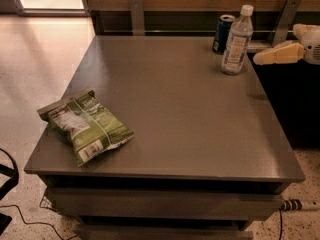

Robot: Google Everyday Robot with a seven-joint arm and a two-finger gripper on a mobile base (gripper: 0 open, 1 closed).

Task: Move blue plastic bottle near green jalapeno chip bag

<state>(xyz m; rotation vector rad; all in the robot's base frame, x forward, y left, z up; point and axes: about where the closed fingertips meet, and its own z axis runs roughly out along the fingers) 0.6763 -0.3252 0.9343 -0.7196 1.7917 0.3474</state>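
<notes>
My gripper is to go to the plastic bottle next, and there it should close on the middle of its body (237,44), well below the white cap.
The plastic bottle (236,40), clear with a white cap and a pale label, stands upright near the far right corner of the grey table (175,109). The green jalapeno chip bag (85,125) lies flat near the front left corner, far from the bottle. My gripper (272,55), pale yellow, reaches in from the right edge at the bottle's mid height. Its tip is just to the right of the bottle, with a small gap between them. It holds nothing that I can see.
A dark blue soda can (222,33) stands just behind and to the left of the bottle. Metal brackets (136,15) and a wooden wall run along the table's back edge. Cables (300,205) lie on the floor in front.
</notes>
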